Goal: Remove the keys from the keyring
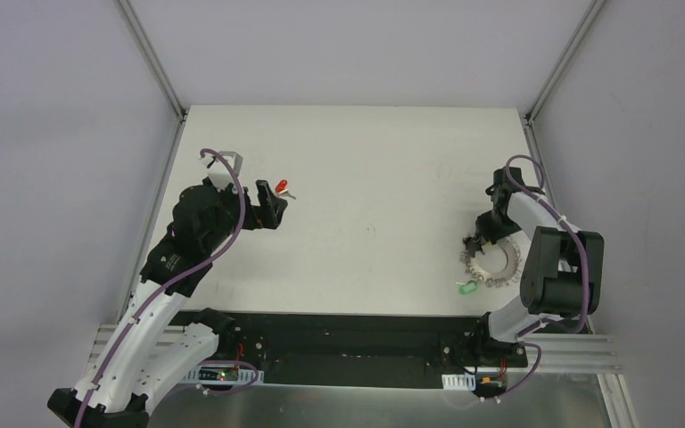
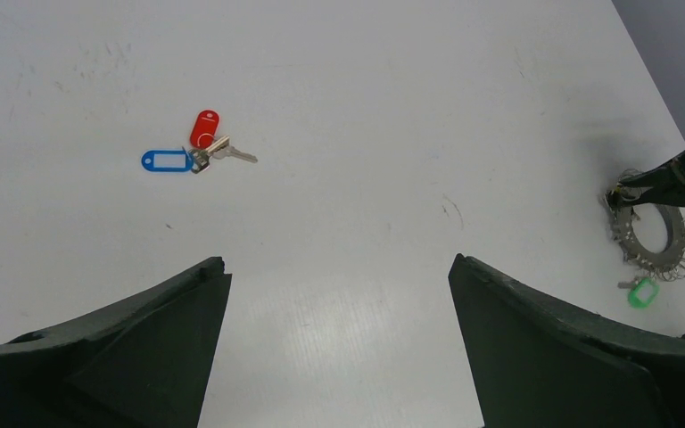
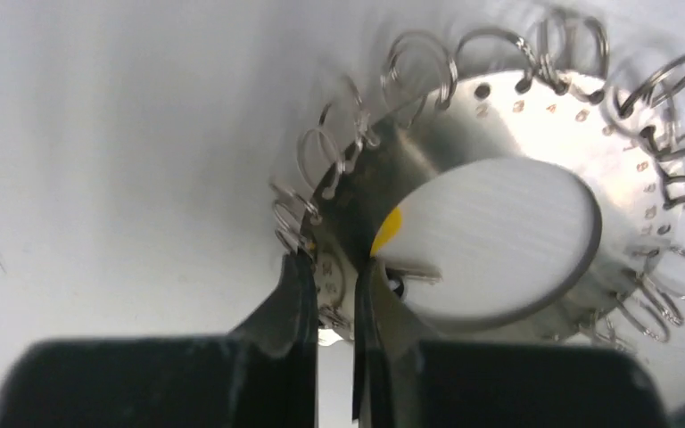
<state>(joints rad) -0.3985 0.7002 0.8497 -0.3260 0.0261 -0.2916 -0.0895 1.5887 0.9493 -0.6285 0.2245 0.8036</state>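
My left gripper should grip the plastic tag of the green key (image 2: 643,292) beside the silvery keyring, to work that key off.
The silvery keyring (image 1: 496,262), fringed with wire loops, lies at the right of the table. My right gripper (image 1: 479,242) is shut on the ring's far-left rim. In the right wrist view the fingers (image 3: 332,272) pinch the flat band of the keyring (image 3: 464,134), and a yellow key head (image 3: 389,233) peeks out inside the hollow centre. A green key (image 1: 466,287) lies beside the ring. My left gripper (image 1: 270,201) is open and empty above the table (image 2: 334,263). A red key (image 2: 203,127) and a blue key (image 2: 166,160) lie loose ahead of it.
The white table (image 1: 375,178) is bounded by grey walls and metal corner posts. The keyring (image 2: 651,236) and the green key (image 2: 642,292) also show at the far right of the left wrist view. The arm bases stand on a black rail at the near edge.
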